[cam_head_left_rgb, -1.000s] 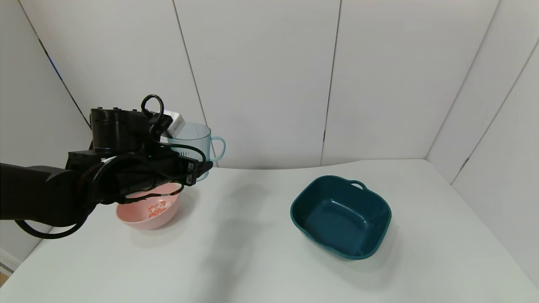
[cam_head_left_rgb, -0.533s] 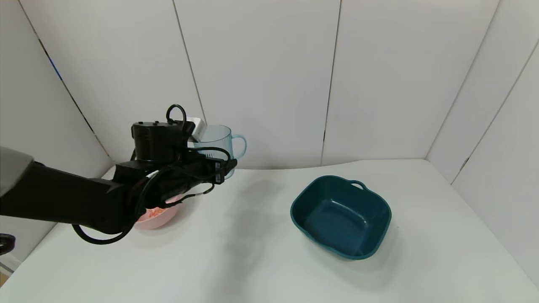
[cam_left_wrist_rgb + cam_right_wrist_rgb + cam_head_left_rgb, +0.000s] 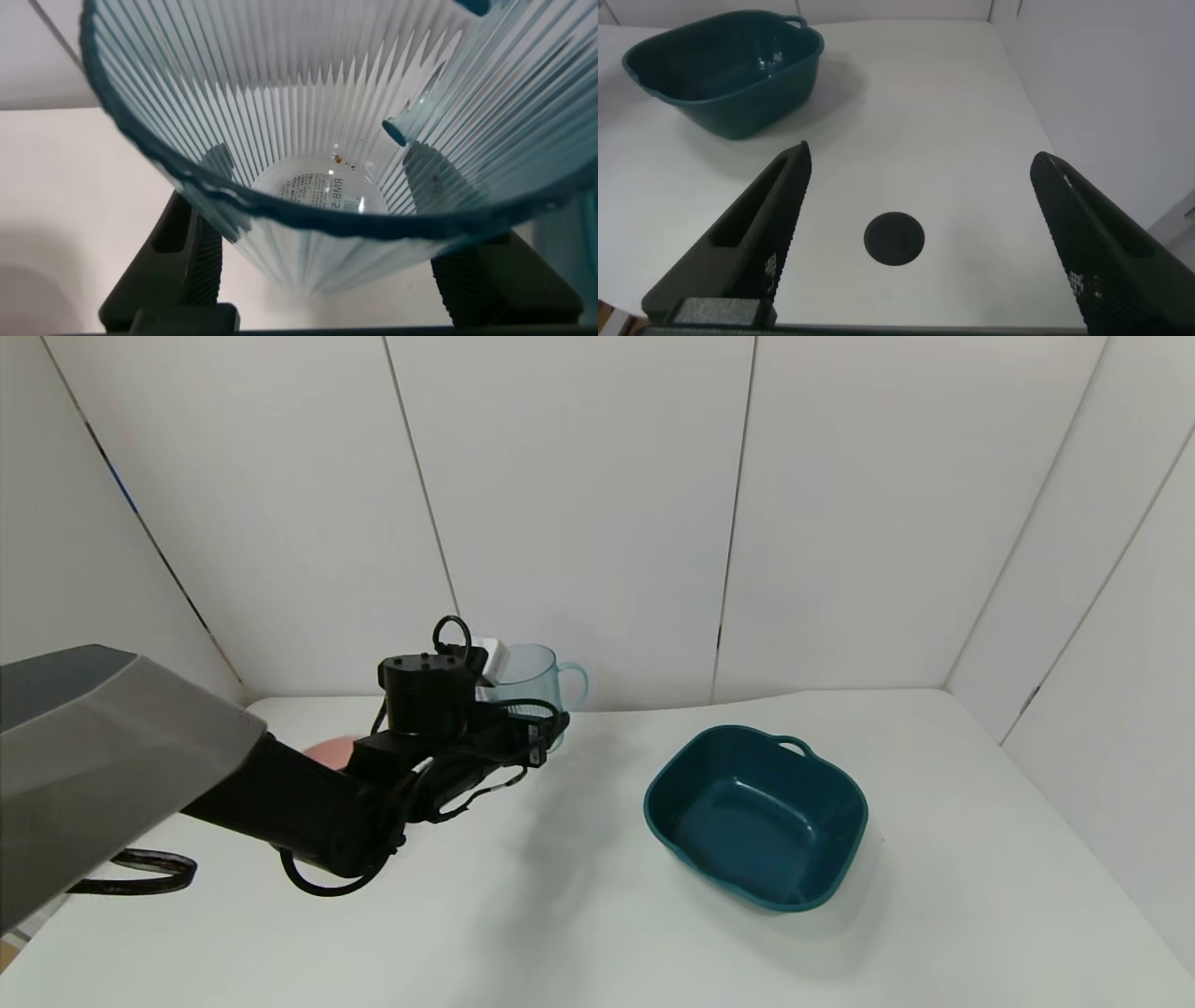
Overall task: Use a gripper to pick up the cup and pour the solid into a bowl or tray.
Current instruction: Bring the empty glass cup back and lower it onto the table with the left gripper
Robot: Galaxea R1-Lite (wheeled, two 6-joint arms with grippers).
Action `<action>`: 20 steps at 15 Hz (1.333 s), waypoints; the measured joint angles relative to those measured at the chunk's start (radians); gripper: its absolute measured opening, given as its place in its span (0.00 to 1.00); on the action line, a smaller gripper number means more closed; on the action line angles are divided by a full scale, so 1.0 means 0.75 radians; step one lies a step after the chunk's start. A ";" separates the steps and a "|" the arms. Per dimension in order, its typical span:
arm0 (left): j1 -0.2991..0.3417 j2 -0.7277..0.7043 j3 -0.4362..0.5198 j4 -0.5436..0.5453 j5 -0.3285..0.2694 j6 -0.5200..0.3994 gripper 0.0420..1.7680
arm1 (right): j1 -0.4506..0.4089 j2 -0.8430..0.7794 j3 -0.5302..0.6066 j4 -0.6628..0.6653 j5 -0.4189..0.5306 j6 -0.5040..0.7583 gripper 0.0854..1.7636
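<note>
I have the pale-blue cup in my left gripper. I should set it down on the white table (image 3: 588, 786), close beside the dark-teal basin.
My left gripper (image 3: 540, 733) is shut on the pale-blue ribbed cup (image 3: 534, 679) and holds it upright above the table, handle to the right. In the left wrist view the cup (image 3: 308, 112) fills the picture between the two black fingers (image 3: 198, 257). It is almost empty, with only a tiny orange speck (image 3: 338, 159) at its bottom. The pink bowl (image 3: 327, 749) shows only as a sliver behind my left arm, and the heap of solid is hidden. My right gripper (image 3: 920, 159) is open and empty over the table's near right part, out of the head view.
A dark-teal basin with a handle (image 3: 756, 817) stands right of centre on the white table (image 3: 579, 915); it also shows in the right wrist view (image 3: 724, 70). A round black hole (image 3: 894, 238) lies in the table under my right gripper. White walls close the back and sides.
My left arm has carried the cup to the right and lower, away from above the pink bowl. The arm now covers most of the bowl and the solid in it.
</note>
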 joint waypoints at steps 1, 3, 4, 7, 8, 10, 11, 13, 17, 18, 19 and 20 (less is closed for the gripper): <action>-0.013 0.030 -0.021 -0.002 0.007 0.000 0.70 | -0.001 0.000 0.000 -0.001 -0.001 0.000 0.97; -0.038 0.091 -0.069 -0.001 0.019 -0.001 0.70 | 0.000 0.000 0.000 -0.001 0.000 -0.001 0.97; -0.050 0.117 -0.089 -0.001 0.022 -0.001 0.70 | -0.001 0.000 0.000 -0.001 0.000 0.001 0.97; -0.075 0.201 -0.153 0.003 0.028 0.000 0.70 | 0.000 0.000 0.000 -0.001 -0.001 0.000 0.97; -0.082 0.227 -0.170 0.003 0.030 0.001 0.70 | 0.000 0.000 0.000 -0.001 -0.001 0.001 0.97; -0.095 0.270 -0.193 0.000 0.044 0.001 0.70 | 0.000 0.000 0.000 -0.001 -0.001 -0.001 0.97; -0.099 0.289 -0.202 -0.001 0.044 0.001 0.70 | 0.000 0.000 0.000 -0.001 -0.001 0.000 0.97; -0.104 0.315 -0.212 -0.002 0.044 0.001 0.70 | 0.000 0.000 0.000 -0.001 -0.001 0.000 0.97; -0.108 0.335 -0.208 -0.017 0.042 0.004 0.70 | 0.000 0.000 0.000 -0.001 -0.001 -0.001 0.97; -0.110 0.339 -0.203 -0.041 0.041 0.005 0.70 | 0.000 0.000 0.000 -0.001 -0.001 0.000 0.97; -0.113 0.342 -0.198 -0.060 0.041 0.005 0.70 | 0.000 0.000 0.000 -0.001 -0.001 0.000 0.97; -0.117 0.344 -0.194 -0.063 0.042 0.005 0.70 | 0.000 0.000 0.000 0.000 -0.001 0.000 0.97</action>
